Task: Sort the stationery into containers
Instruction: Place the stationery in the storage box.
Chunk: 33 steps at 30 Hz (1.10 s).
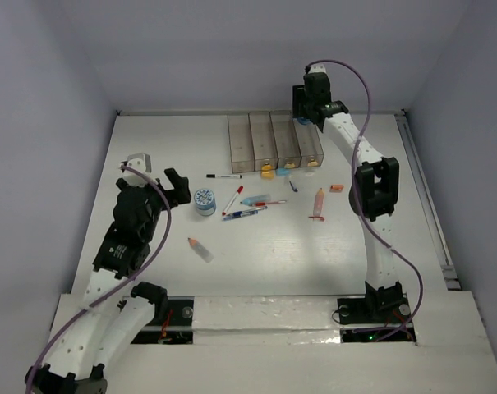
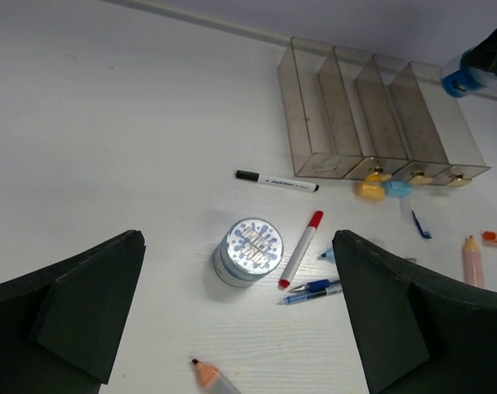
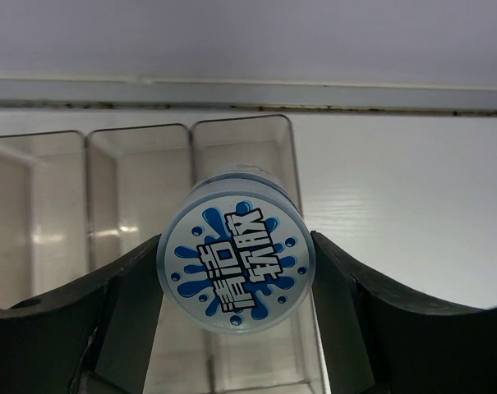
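Observation:
Next, I close my left gripper on the upper side (image 1: 204, 207) (image 2: 227, 268) of the jar that stands beside the red-capped marker.
Four joined translucent containers (image 1: 274, 144) (image 2: 301, 123) (image 3: 137, 129) stand at the back of the table. My right gripper (image 1: 309, 116) (image 3: 236, 275) is shut on a round blue-white jar (image 3: 236, 263) (image 2: 470, 70), held over the rightmost bin. My left gripper (image 1: 158, 174) (image 2: 240, 316) hangs open above the table. A second jar (image 1: 204, 201) (image 2: 248, 250) stands just ahead of it. Near that jar lie a red-capped marker (image 1: 232, 200) (image 2: 302, 248), blue pens (image 1: 246, 213) (image 2: 314, 289), a black-white marker (image 1: 225, 176) (image 2: 277, 181) and an orange stubby stick (image 1: 200, 249) (image 2: 209, 376).
Yellow-orange erasers (image 1: 268, 172) (image 2: 370, 190) and a blue one (image 2: 398, 188) sit at the bins' near ends. A pink stick (image 1: 319, 203) (image 2: 472, 259), a small orange piece (image 1: 337, 188) (image 2: 496, 237) and a small dark blue item (image 1: 293, 186) (image 2: 420, 224) lie to the right. White walls close the back and sides.

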Each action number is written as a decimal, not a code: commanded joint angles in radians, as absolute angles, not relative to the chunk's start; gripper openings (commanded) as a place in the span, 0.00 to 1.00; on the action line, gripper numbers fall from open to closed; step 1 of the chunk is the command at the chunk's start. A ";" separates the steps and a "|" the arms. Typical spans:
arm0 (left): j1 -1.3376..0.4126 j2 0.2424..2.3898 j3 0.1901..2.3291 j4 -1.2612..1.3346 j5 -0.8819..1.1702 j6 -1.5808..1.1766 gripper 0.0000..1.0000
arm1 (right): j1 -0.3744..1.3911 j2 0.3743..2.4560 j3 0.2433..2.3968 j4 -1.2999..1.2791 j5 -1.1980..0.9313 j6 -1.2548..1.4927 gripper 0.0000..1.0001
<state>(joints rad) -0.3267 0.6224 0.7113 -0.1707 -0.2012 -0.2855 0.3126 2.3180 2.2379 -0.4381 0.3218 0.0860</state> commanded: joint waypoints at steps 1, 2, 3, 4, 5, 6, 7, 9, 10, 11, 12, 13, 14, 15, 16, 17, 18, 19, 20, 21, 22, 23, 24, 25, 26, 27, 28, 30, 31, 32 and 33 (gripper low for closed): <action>-0.308 0.663 0.741 -0.172 -0.180 -0.275 0.99 | 0.287 2.313 2.313 -0.338 0.311 0.063 0.32; -0.299 0.672 0.741 -0.172 -0.176 -0.275 0.99 | 0.276 2.321 2.313 -0.330 0.299 0.061 0.32; -0.299 0.683 0.741 -0.170 -0.175 -0.275 0.99 | 0.276 2.335 2.315 -0.319 0.287 0.061 0.32; -0.299 0.689 0.741 -0.172 -0.173 -0.275 0.98 | 0.276 2.342 2.316 -0.318 0.273 0.058 0.32; -0.290 0.698 0.741 -0.170 -0.169 -0.273 0.97 | 0.276 2.348 2.315 -0.313 0.259 0.055 0.33; -0.281 0.704 0.741 -0.172 -0.166 -0.273 0.97 | 0.276 2.361 2.313 -0.307 0.258 0.052 0.33; -0.281 0.709 0.741 -0.172 -0.161 -0.273 0.96 | 0.276 2.367 2.315 -0.302 0.258 0.054 0.33; -0.270 0.724 0.741 -0.172 -0.147 -0.272 0.96 | 0.276 2.378 2.315 -0.293 0.252 0.049 0.33; -0.261 0.730 0.741 -0.173 -0.143 -0.272 0.95 | 0.276 2.390 2.316 -0.291 0.252 0.048 0.33; -0.261 0.736 0.741 -0.172 -0.135 -0.272 0.95 | 0.276 2.394 2.319 -0.290 0.250 0.046 0.33; -0.261 0.750 0.742 -0.173 -0.123 -0.272 0.95 | 0.276 2.405 2.325 -0.291 0.250 0.048 0.33; -0.261 0.756 0.742 -0.173 -0.118 -0.270 0.95 | 0.276 2.410 2.329 -0.290 0.247 0.048 0.33; -0.261 0.764 0.742 -0.172 -0.112 -0.268 0.95 | 0.276 2.413 2.329 -0.290 0.241 0.049 0.33; -0.261 0.776 0.744 -0.172 -0.103 -0.268 0.95 | 0.276 2.414 2.327 -0.284 0.238 0.052 0.33; -0.261 0.781 0.744 -0.172 -0.098 -0.267 0.95 | 0.276 2.416 2.326 -0.281 0.236 0.054 0.33; -0.261 0.790 0.744 -0.172 -0.097 -0.265 0.95 | 0.276 2.419 2.326 -0.278 0.227 0.057 0.33; -0.252 0.793 0.742 -0.173 -0.089 -0.264 0.95 | 0.276 2.422 2.326 -0.272 0.226 0.057 0.33; -0.252 0.798 0.744 -0.172 -0.087 -0.262 0.94 | 0.276 2.425 2.327 -0.270 0.221 0.058 0.33; -0.252 0.805 0.744 -0.172 -0.084 -0.261 0.94 | 0.276 2.433 2.330 -0.268 0.218 0.058 0.35; -0.252 0.810 0.744 -0.175 -0.077 -0.261 0.94 | 0.276 2.437 2.332 -0.268 0.216 0.058 0.39; -0.252 0.814 0.744 -0.175 -0.074 -0.259 0.94 | 0.276 2.444 2.335 -0.268 0.215 0.058 0.46; -0.252 0.822 0.744 -0.176 -0.068 -0.259 0.94 | 0.276 2.448 2.339 -0.268 0.216 0.057 0.69; -0.252 0.834 0.744 -0.176 -0.057 -0.258 0.94 | 0.276 2.454 2.345 -0.270 0.218 0.057 0.79; -0.252 0.841 0.745 -0.178 -0.054 -0.258 0.94 | 0.276 2.454 2.350 -0.268 0.219 0.057 0.88; -0.252 0.850 0.747 -0.181 -0.048 -0.258 0.93 | 0.276 2.454 2.358 -0.271 0.216 0.057 1.00; -0.252 0.862 0.747 -0.179 -0.037 -0.258 0.93 | 0.276 2.451 2.382 -0.284 0.210 0.058 1.00; -0.252 0.868 0.747 -0.179 -0.031 -0.258 0.92 | 0.276 2.441 2.390 -0.287 0.203 0.060 1.00; -0.252 0.896 0.749 -0.179 -0.009 -0.259 0.91 | 0.276 2.415 2.388 -0.278 0.163 0.071 1.00; -0.252 0.906 0.749 -0.179 -0.005 -0.261 0.90 | 0.276 2.380 2.379 -0.278 0.147 0.077 1.00; -0.252 0.922 0.750 -0.184 0.001 -0.262 0.90 | 0.276 2.359 2.370 -0.278 0.121 0.092 1.00; -0.252 0.946 0.752 -0.186 0.044 -0.264 0.89 | 0.276 2.335 2.353 -0.281 0.108 0.103 1.00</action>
<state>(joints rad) -0.2565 0.9112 0.7116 -0.1925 -0.0269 -0.2703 0.2707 2.4435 2.3333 -0.3378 0.1757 0.0769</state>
